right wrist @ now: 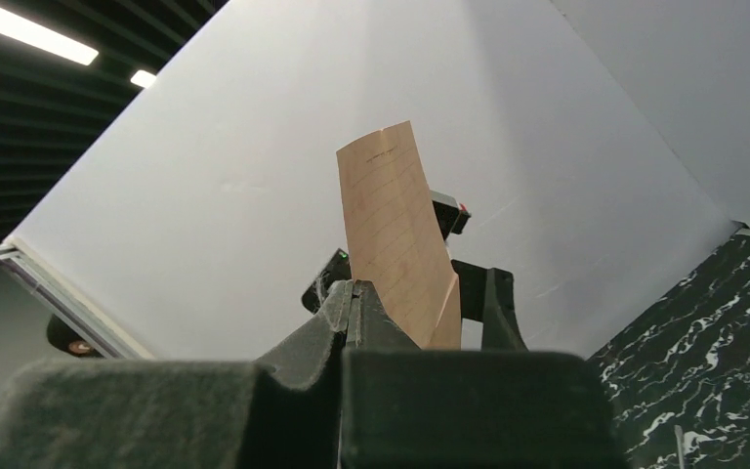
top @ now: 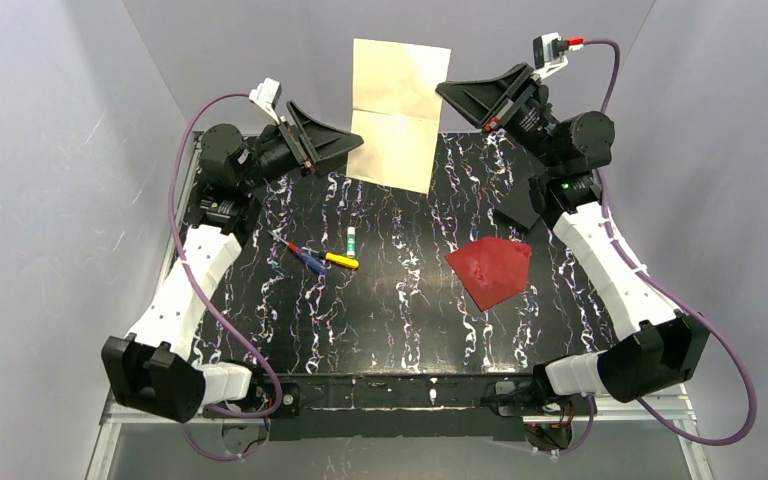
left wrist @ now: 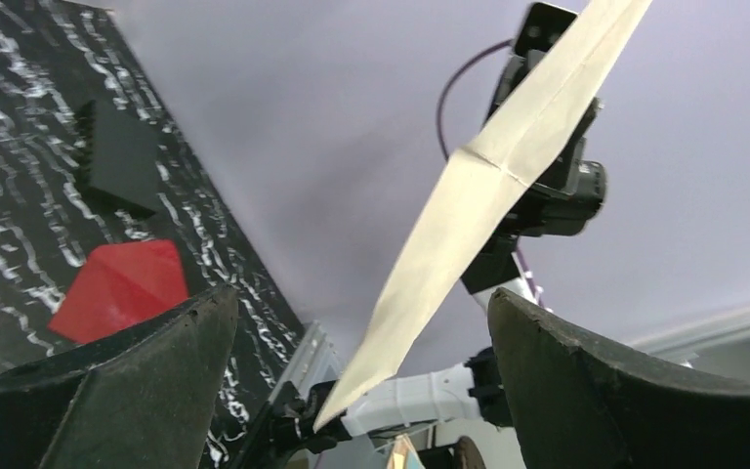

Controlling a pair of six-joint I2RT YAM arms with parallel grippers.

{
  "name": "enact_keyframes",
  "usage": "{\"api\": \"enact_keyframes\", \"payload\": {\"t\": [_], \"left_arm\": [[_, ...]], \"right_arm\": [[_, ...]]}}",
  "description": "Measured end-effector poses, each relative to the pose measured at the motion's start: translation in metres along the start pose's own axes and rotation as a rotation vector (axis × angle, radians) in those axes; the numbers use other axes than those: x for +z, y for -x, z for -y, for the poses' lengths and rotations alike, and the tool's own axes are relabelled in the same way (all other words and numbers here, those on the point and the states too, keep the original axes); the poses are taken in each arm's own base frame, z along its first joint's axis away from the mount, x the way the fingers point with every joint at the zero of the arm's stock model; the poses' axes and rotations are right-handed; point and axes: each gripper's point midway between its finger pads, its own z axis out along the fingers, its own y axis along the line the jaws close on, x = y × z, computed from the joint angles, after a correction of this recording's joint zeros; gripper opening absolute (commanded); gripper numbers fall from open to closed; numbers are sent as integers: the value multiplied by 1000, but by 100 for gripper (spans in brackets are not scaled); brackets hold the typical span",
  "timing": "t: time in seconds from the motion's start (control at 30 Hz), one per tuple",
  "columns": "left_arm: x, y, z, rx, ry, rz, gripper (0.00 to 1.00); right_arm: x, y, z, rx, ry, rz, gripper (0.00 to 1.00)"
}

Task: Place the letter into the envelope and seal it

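Note:
My right gripper will take the letter at the crease (top: 433, 121) while my left gripper holds the lower half, as my right gripper now holds the letter above its crease.
The letter (top: 398, 112), a cream-white creased sheet, hangs upright over the table's far edge. My right gripper (top: 447, 91) is shut on its right edge; in the right wrist view the letter (right wrist: 395, 225) rises from behind the closed right gripper (right wrist: 354, 289). My left gripper (top: 356, 142) stands open just beside the sheet's lower left edge without touching it. From the left wrist, the letter (left wrist: 479, 186) is seen edge-on beyond the wide-open left gripper (left wrist: 361, 303). The dark red envelope (top: 491, 269) lies flat on the table's right side, also the envelope (left wrist: 122, 288) at the left wrist view's left.
A glue stick (top: 351, 238) and two screwdrivers (top: 318, 259) lie at mid-table. A black block (top: 518, 208) lies by the right arm, behind the envelope. The table (top: 390, 320) has a black marbled top, with grey walls all round.

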Motion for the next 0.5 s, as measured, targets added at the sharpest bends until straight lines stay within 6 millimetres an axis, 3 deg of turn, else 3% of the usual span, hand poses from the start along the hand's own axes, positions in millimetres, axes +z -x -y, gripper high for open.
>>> {"api": "enact_keyframes", "payload": {"t": [0.1,0.17,0.37,0.5], "left_arm": [[6,2,9,-8,-69,-18,85],[9,2,9,-25,-95,-37,70],[13,2,10,-58,-125,-55,3],[11,4,17,-34,-150,-46,0]], "right_arm": [[1,2,-6,31,17,5,1],[2,2,-4,60,19,5,1],[7,0,14,138,-10,4,1],[7,-1,16,140,-16,5,1]]}}
